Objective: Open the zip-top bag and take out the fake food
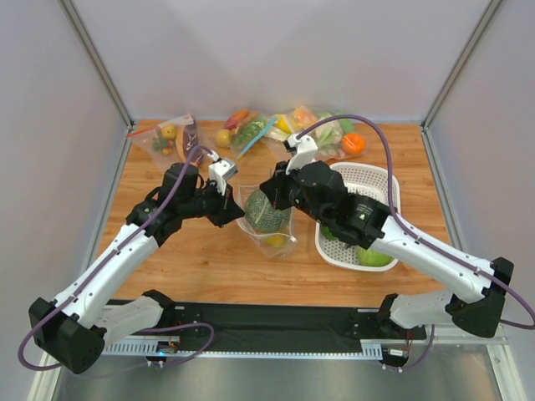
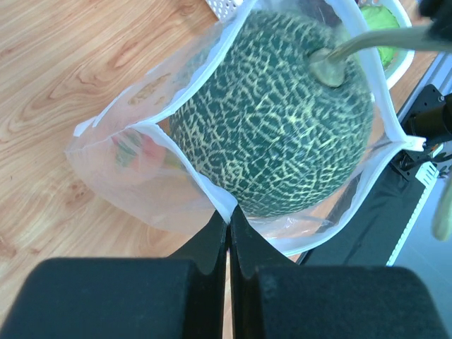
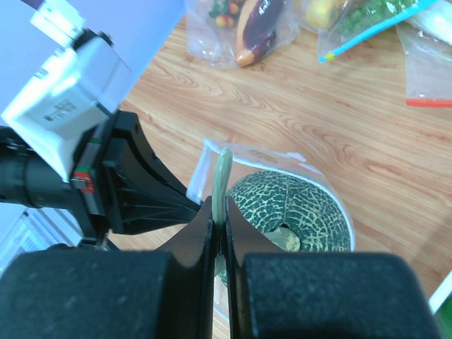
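Next, I let go of the grey-green netted ball with my right gripper in the white basket's back corner (image 1: 343,188), on the side by the zip-top bag.
The zip-top bag (image 1: 284,244) stands open mid-table, white rim spread wide (image 2: 141,126). Inside sits the grey-green netted ball (image 1: 267,210), filling the mouth in the left wrist view (image 2: 275,134). An orange-red piece (image 2: 141,152) shows blurred through the bag wall, and a yellow fruit (image 1: 276,241) lies at the bag's bottom. My left gripper (image 2: 229,220) is shut on the bag's rim at its near corner. My right gripper (image 3: 219,220) is shut on the ball's pale green stem (image 3: 223,176), just above the ball (image 3: 296,205).
A white basket (image 1: 380,180) stands right of the bag, under my right arm, with a pale green piece (image 1: 374,257) in it. Several plain clear bags of fake food lie along the back edge (image 1: 167,138) (image 1: 251,129) (image 1: 330,129).
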Available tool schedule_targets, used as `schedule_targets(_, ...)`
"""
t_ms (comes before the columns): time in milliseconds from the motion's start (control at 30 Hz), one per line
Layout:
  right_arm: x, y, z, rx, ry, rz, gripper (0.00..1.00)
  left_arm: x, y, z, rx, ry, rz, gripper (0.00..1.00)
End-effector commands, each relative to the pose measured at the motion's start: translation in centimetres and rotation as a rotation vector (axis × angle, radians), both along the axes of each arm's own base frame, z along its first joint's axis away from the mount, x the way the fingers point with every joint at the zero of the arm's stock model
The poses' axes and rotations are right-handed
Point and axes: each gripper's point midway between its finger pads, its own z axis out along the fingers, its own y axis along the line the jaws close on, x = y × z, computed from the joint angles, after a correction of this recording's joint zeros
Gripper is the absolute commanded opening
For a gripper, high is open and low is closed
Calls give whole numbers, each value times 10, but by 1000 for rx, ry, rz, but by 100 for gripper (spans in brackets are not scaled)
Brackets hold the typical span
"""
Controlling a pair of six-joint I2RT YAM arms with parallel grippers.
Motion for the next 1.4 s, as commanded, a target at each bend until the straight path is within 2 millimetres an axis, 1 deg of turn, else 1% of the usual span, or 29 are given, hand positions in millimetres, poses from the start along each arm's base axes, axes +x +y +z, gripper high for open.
schedule_targets(0,-4,3,48,166,-59,36,0,5,-2,11,-6,-39,-10,0)
schedule_targets(200,-10,3,58,223,-59,66,0,6,-2,9,-1,-33,-7,0)
schedule_targets(400,-17,0,73,282,-71,98,0,6,-2,7,4,-26,-6,0)
schedule_targets(667,-21,-12,85,301,-97,84,0,7,-2,6,7,-23,-4,0)
schedule_targets(767,-17,-21,83,274,-108,49,0,7,-1,6,9,-25,-2,0)
schedule_targets(867,-15,-35,85,257,-125,19,0,7,-1,5,12,-23,1,0)
schedule_targets(967,-11,-56,88,242,-138,-34,0,8,0,5,15,-24,3,0)
schedule_targets(1000,-12,-66,90,233,-146,-49,0,7,0,5,14,-22,2,0)
schedule_targets(1067,-7,-84,87,209,-150,-105,0,8,0,5,17,-22,6,0)
schedule_targets(1100,-8,-94,91,213,-165,-119,0,8,0,4,18,-21,6,0)
schedule_targets(1133,-1,-106,87,203,-163,-161,0,8,0,5,17,-22,6,0)
schedule_targets(1200,1,-124,84,203,-163,-200,0,8,0,5,17,-23,5,0)
schedule_targets(1233,8,-137,77,186,-157,-242,0,8,0,5,18,-22,7,0)
schedule_targets(1267,8,-147,73,176,-152,-267,0,8,1,5,19,-21,8,0)
schedule_targets(1300,15,-158,69,163,-149,-308,0,8,1,4,20,-19,8,0)
schedule_targets(1333,17,-164,61,150,-136,-323,0,8,1,5,19,-21,9,0)
schedule_targets(1367,16,-170,59,145,-133,-335,0,8,1,5,20,-23,9,0)
